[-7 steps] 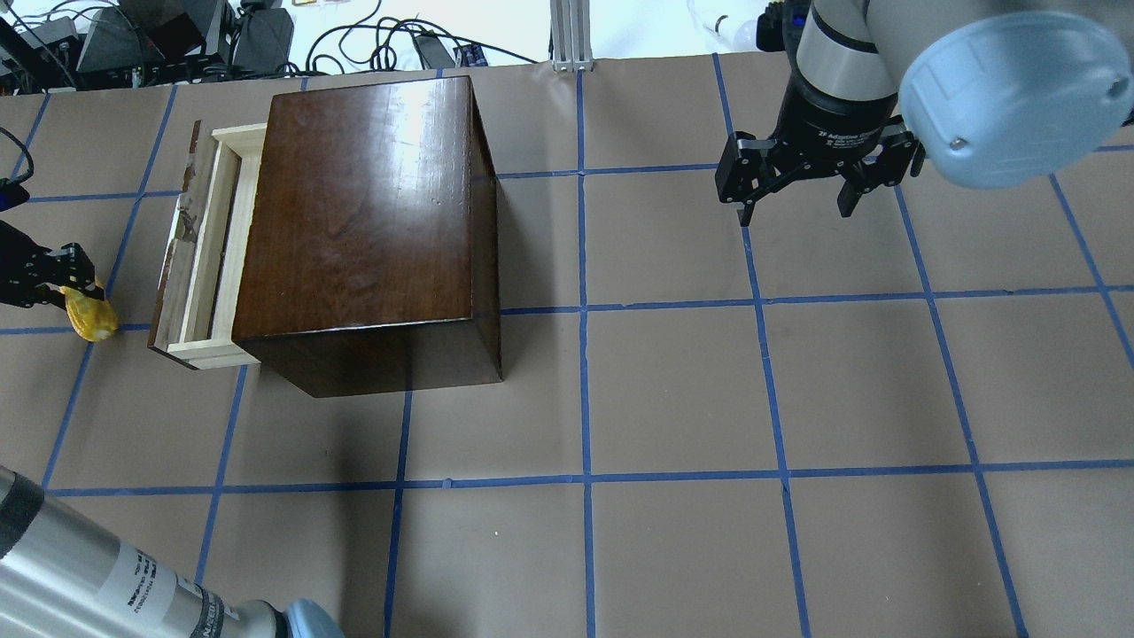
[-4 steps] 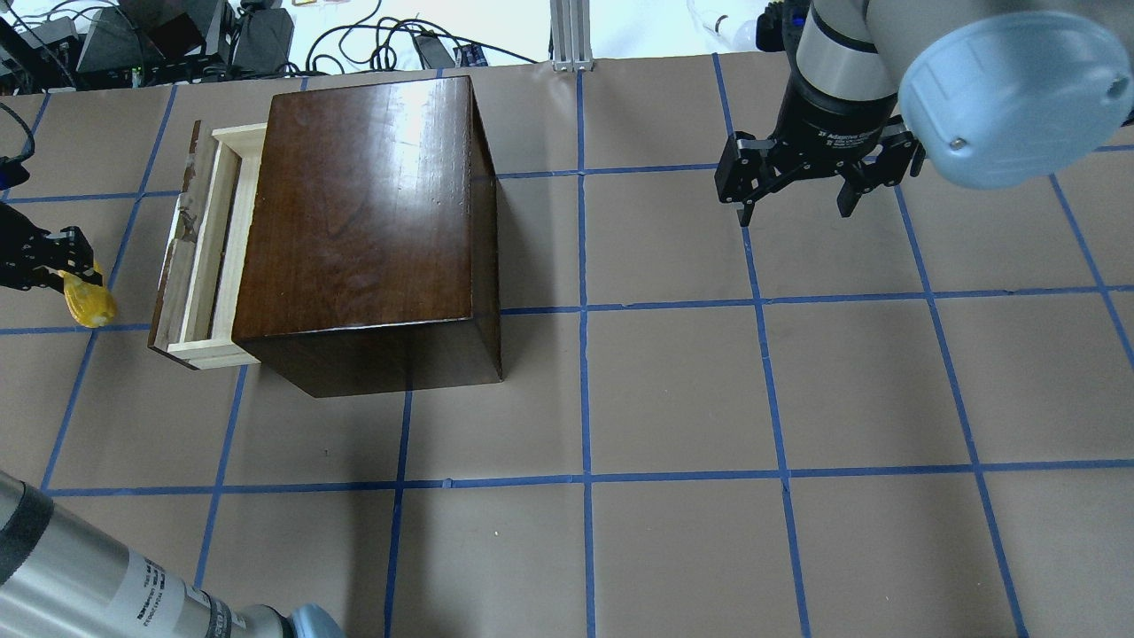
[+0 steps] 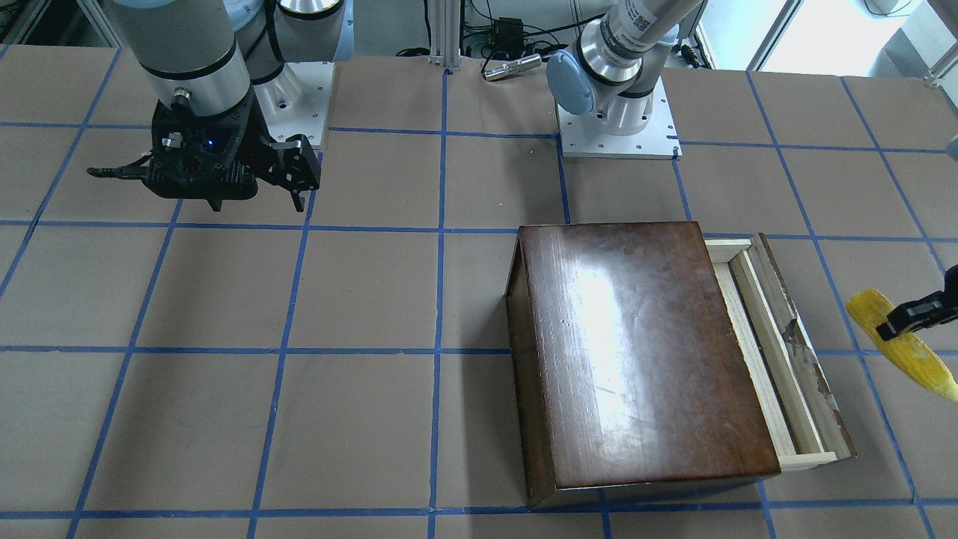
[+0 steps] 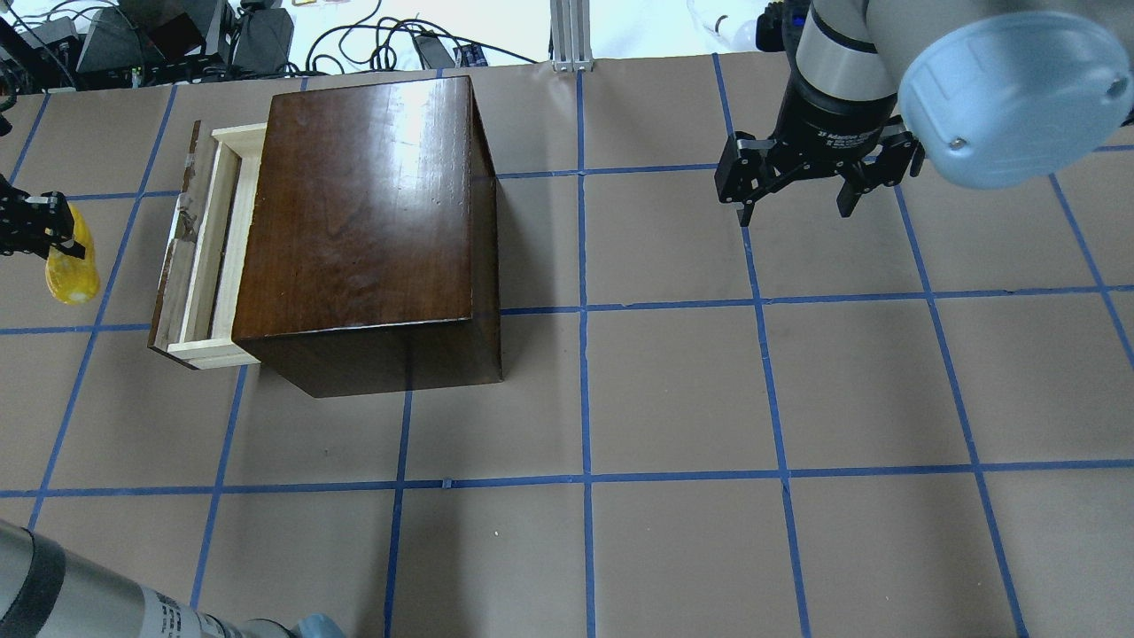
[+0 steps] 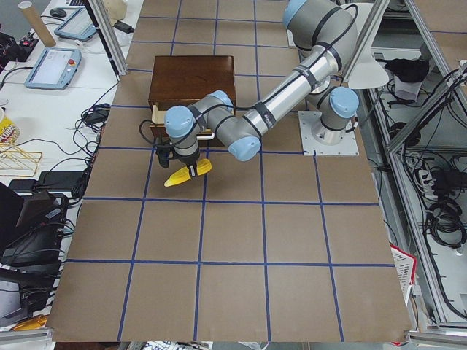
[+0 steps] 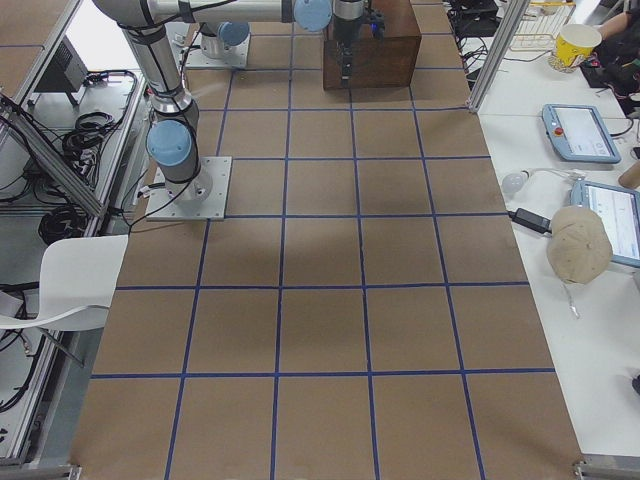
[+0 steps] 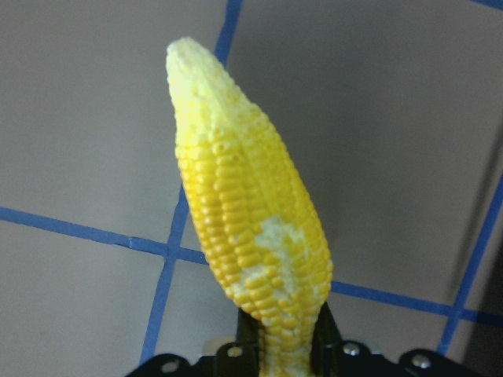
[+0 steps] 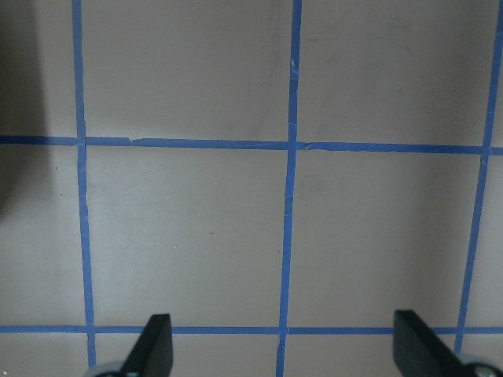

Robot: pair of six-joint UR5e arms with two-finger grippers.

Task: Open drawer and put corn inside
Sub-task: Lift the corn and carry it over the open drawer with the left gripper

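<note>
I should let go of the yellow corn with my left gripper inside the drawer (image 3: pixel 742 340), placing it close along the top edge of the dark-brown box.
The glossy dark-brown box (image 4: pixel 363 221) stands on the table with its drawer (image 4: pixel 202 257) pulled partly out to the left, pale wood sides and worn dark front showing; it also shows in the front view (image 3: pixel 778 359). My left gripper (image 4: pixel 55 235) is shut on the yellow corn (image 4: pixel 71 266), held above the table left of the drawer front. The corn also shows in the front view (image 3: pixel 909 352), the left view (image 5: pixel 188 173) and the left wrist view (image 7: pixel 251 228). My right gripper (image 4: pixel 797 197) is open and empty, far right of the box.
The table (image 4: pixel 673 390) is brown paper with a blue tape grid. Cables and equipment (image 4: pixel 177 40) lie beyond its far edge. An aluminium post (image 4: pixel 571 35) stands at the back centre. The arm bases (image 3: pixel 617 127) are bolted at the robot's side.
My left gripper has lifted the corn and carried it toward the far side of the table, still left of the drawer. The right arm and the drawer have not moved.
</note>
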